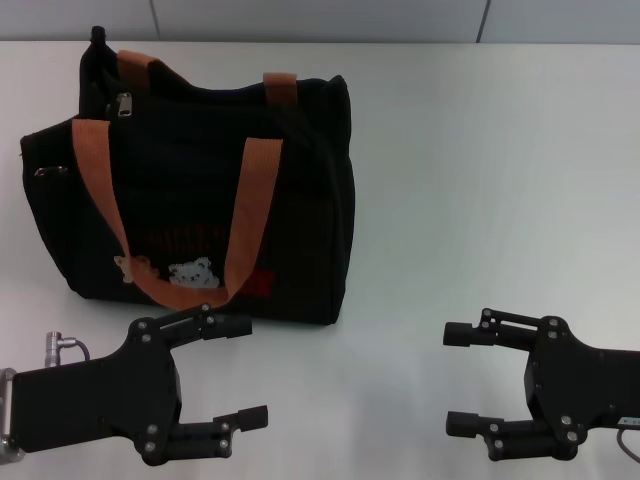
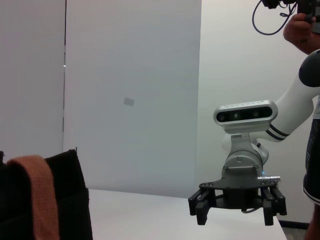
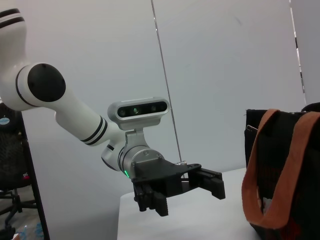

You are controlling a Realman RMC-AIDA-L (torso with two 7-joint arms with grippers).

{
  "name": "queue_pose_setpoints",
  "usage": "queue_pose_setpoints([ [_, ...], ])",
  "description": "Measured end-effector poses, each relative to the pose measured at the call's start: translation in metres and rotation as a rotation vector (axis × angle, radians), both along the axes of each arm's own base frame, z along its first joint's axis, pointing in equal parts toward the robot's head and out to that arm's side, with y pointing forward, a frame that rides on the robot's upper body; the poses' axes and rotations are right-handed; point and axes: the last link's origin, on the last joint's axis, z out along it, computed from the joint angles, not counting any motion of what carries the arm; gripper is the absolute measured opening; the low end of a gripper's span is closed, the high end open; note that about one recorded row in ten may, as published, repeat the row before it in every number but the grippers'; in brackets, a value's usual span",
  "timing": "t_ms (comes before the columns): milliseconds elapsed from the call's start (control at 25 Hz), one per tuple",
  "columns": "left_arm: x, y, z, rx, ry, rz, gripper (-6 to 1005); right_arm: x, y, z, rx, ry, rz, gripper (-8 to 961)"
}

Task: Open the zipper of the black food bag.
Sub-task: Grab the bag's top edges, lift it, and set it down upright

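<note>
My left gripper will close on the side end [image 1: 47, 208] of the black food bag, low under the silver pull tab and clear of the orange-brown handles.
The black food bag [image 1: 190, 190] stands upright on the white table [image 1: 480, 180] at the far left, its face with bear pictures and orange-brown handles [image 1: 100, 190] turned toward me. A small silver pull tab of the zipper [image 1: 124, 103] shows at the bag's top left end; the track itself is hard to make out. My left gripper [image 1: 248, 371] hovers open just in front of the bag, apart from it. At the front right, my right gripper [image 1: 456, 380] is open and holds nothing. The bag's edge also shows in the left wrist view [image 2: 65, 200] and the right wrist view [image 3: 287, 170].
The left wrist view shows my right gripper [image 2: 235, 216] across the table and a person [image 2: 305, 30] standing behind that arm. In the right wrist view my left gripper [image 3: 190, 187] is seen, with an office chair [image 3: 10, 170] beyond the table edge.
</note>
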Motion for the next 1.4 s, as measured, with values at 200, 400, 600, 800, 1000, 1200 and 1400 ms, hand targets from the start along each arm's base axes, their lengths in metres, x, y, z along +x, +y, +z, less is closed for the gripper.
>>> queue_pose_setpoints([
  [200, 0.001, 0.001, 0.0, -0.001, 0.0, -0.003, 802, -0.001, 0.0, -0.001, 0.002, 0.0, 0.002, 830],
  [400, 0.002, 0.003, 0.002, 0.022, -0.012, 0.0, 789, 0.0, 0.001, -0.003, 0.005, -0.002, -0.007, 829],
  [600, -0.017, -0.005, 0.026, 0.253, -0.054, 0.085, 777, 0.002, 0.002, -0.005, 0.011, -0.012, -0.019, 829],
  [800, -0.036, -0.022, 0.048, 0.514, -0.095, 0.191, 764, 0.003, 0.003, -0.006, 0.016, -0.022, -0.024, 830],
  [1000, -0.056, -0.029, 0.062, 0.684, -0.086, 0.345, 751, 0.003, 0.003, -0.007, 0.014, -0.027, -0.022, 830],
  [1200, -0.065, -0.011, 0.055, 0.702, -0.057, 0.435, 738, 0.002, 0.004, -0.007, 0.013, -0.028, -0.016, 830],
  [1400, -0.064, 0.019, 0.04, 0.67, -0.016, 0.484, 725, 0.001, 0.005, -0.007, 0.01, -0.029, -0.015, 829],
])
